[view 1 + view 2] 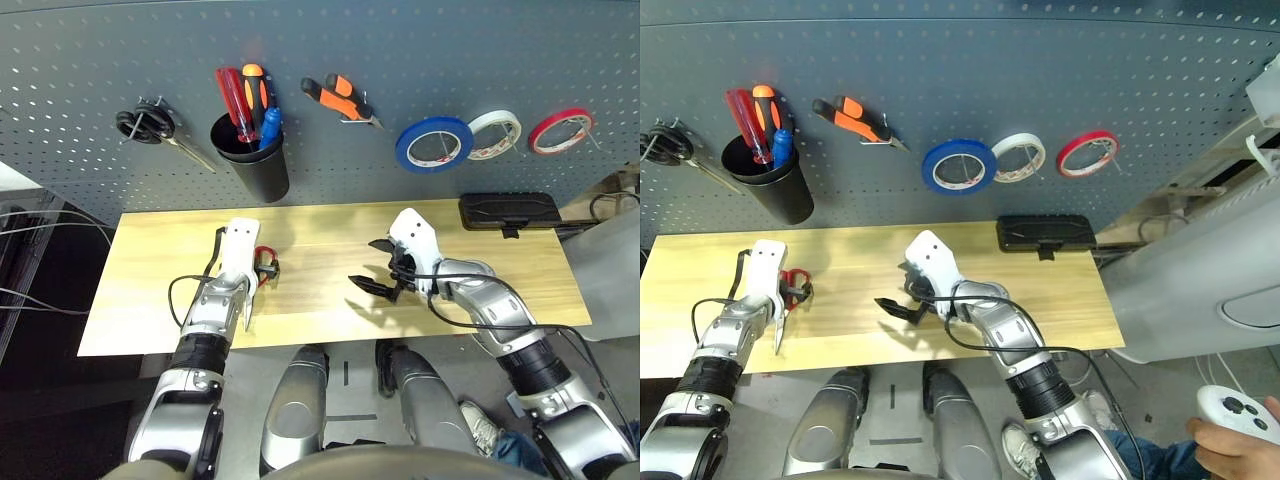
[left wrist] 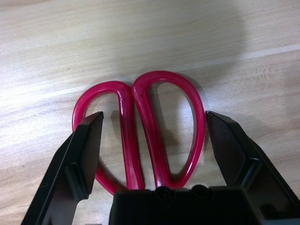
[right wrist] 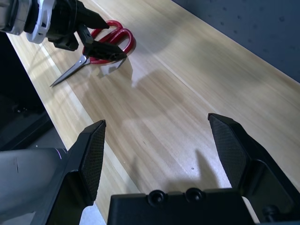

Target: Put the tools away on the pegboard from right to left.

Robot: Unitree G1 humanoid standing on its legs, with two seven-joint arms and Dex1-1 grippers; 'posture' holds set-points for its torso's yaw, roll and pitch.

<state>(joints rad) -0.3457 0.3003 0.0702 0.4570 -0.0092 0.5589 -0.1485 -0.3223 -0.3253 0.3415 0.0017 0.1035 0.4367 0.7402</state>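
The scissors' red handles lie shut within the span of the robot's left gripper, so it should spread the handles first, then take one handle's straight inner side (image 2: 129, 140).
The red-handled scissors (image 2: 164, 76) lie flat on the wooden table (image 1: 330, 225) at its left, blades toward me. My left gripper (image 2: 154, 117) stands open just over their handles, one finger on each outer side, not closed on them. My right gripper (image 1: 372, 265) hovers open over the middle of the table with nothing in it. On the pegboard (image 1: 400, 60) hang a blue tape roll (image 1: 433, 143) and orange-and-black pliers (image 1: 340, 98). A blue-handled screwdriver (image 1: 270, 125) stands in the black cup (image 1: 258, 165).
A white tape roll (image 1: 494, 133) and a red one (image 1: 561, 131) hang right of the blue roll. Black-handled scissors (image 1: 150, 127) hang at the far left. A black case (image 1: 508, 211) lies at the table's back right. A person's hand holds a controller (image 1: 1230, 412).
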